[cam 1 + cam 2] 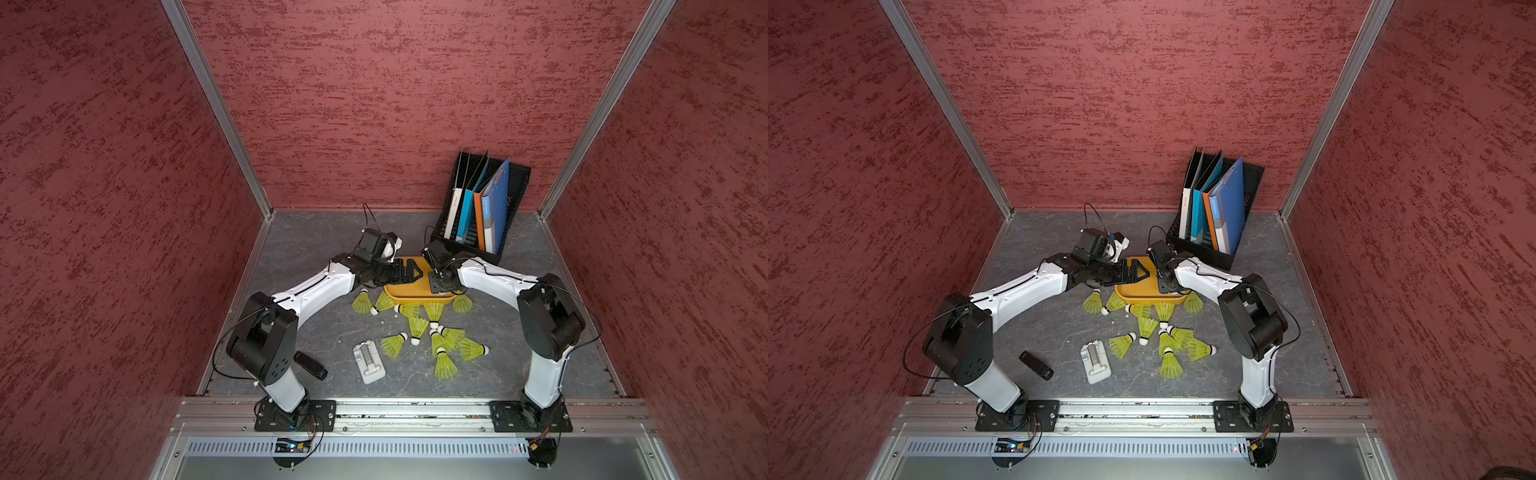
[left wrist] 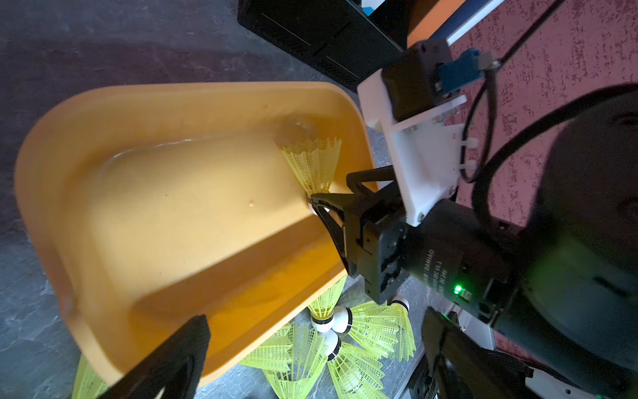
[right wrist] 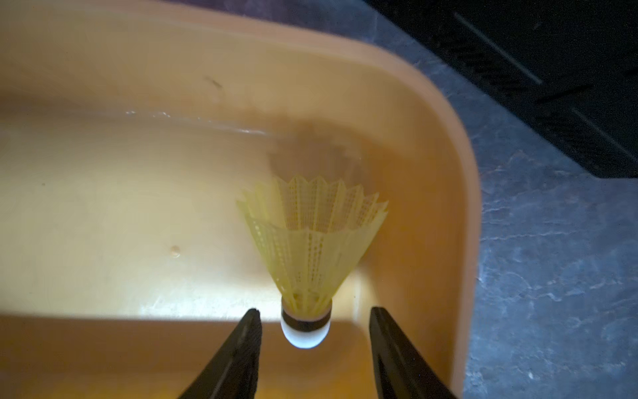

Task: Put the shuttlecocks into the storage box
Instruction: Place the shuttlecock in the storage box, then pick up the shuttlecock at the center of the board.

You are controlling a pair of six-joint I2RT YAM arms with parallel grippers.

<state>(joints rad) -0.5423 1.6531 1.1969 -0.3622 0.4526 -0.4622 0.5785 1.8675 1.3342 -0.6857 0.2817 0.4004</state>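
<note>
I need to close my left gripper on the white tip [image 1: 415,341] of the neon shuttlecock that is between the shuttlecock nearest the white flat object and the touching cluster.
The orange-yellow storage box [image 1: 409,294] [image 1: 1139,294] sits mid-table, under both grippers. My right gripper [image 3: 314,311] [image 1: 434,277] hangs over the box's right end, open. A neon shuttlecock [image 3: 310,255] [image 2: 312,165] lies between its fingers [image 3: 248,345], white tip toward the wrist, with a gap on each side. My left gripper [image 2: 316,314] [image 1: 409,272] is open wide over the box's near left part and holds nothing. Several more shuttlecocks [image 1: 417,326] [image 1: 1169,365] [image 2: 376,324] lie on the table in front of the box.
A black file rack with folders [image 1: 482,208] [image 1: 1214,208] stands just behind the box at the back right. A white flat object [image 1: 369,361] and a small black device [image 1: 309,365] lie on the grey table near the left arm.
</note>
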